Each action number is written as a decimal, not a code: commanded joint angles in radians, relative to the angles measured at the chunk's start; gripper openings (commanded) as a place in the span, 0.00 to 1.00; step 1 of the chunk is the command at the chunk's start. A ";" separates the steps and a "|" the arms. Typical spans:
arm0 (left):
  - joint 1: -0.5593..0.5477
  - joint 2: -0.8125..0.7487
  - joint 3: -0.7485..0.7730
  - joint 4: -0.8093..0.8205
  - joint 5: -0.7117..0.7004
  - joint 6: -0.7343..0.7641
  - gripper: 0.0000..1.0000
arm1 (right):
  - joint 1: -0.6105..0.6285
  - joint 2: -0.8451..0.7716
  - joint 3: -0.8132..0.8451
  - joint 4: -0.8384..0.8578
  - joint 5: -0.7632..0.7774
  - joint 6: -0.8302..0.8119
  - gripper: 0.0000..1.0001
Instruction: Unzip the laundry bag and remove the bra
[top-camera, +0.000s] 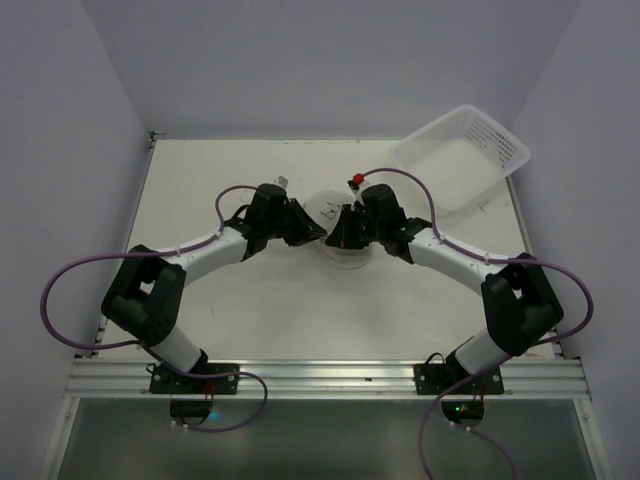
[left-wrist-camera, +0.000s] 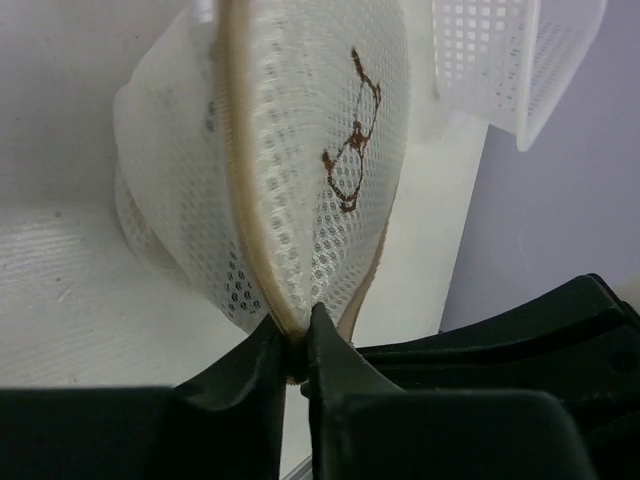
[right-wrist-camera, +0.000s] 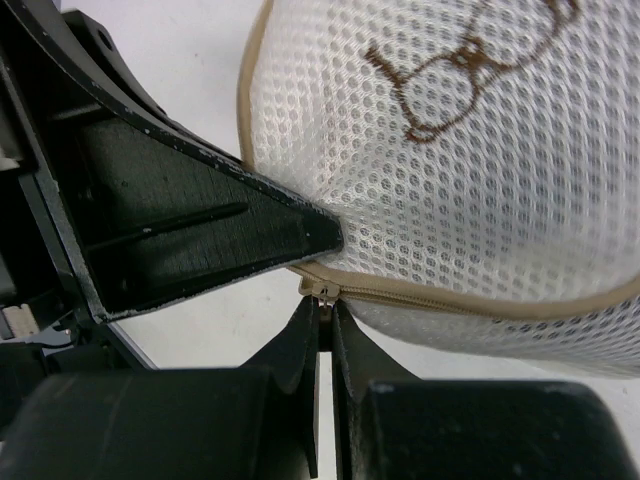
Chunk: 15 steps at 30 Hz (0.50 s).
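My left gripper is crowding the zipper pull in my right gripper. Next, my left gripper opens, backs off and takes the tan rim farther (right-wrist-camera: 246, 105) along.
The laundry bag (top-camera: 328, 207), a round white mesh case with a tan zipper rim (right-wrist-camera: 450, 300) and a small bra drawing (left-wrist-camera: 350, 140), lies drawing side up mid-table between both grippers. My left gripper (top-camera: 320, 235) (left-wrist-camera: 292, 335) is shut on the bag's tan rim at its near edge. My right gripper (top-camera: 332, 240) (right-wrist-camera: 325, 312) is shut on the small tan zipper pull (right-wrist-camera: 322, 295) at the end of the closed zipper. One left finger (right-wrist-camera: 200, 240) shows in the right wrist view, pressed against the mesh just above the pull. The bra is hidden.
A white perforated plastic basket (top-camera: 462, 155) (left-wrist-camera: 510, 60) lies tilted at the table's back right corner, behind the bag. Purple cables loop from both arms. White walls enclose the table on three sides.
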 joint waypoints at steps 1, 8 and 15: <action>-0.005 -0.002 0.011 0.016 -0.038 0.019 0.09 | 0.005 -0.053 0.009 -0.004 0.022 -0.027 0.00; 0.021 -0.011 0.023 -0.064 -0.030 0.111 0.00 | -0.079 -0.117 -0.046 -0.060 0.100 -0.089 0.00; 0.126 -0.022 0.020 -0.110 0.091 0.283 0.00 | -0.294 -0.170 -0.092 -0.141 0.073 -0.124 0.00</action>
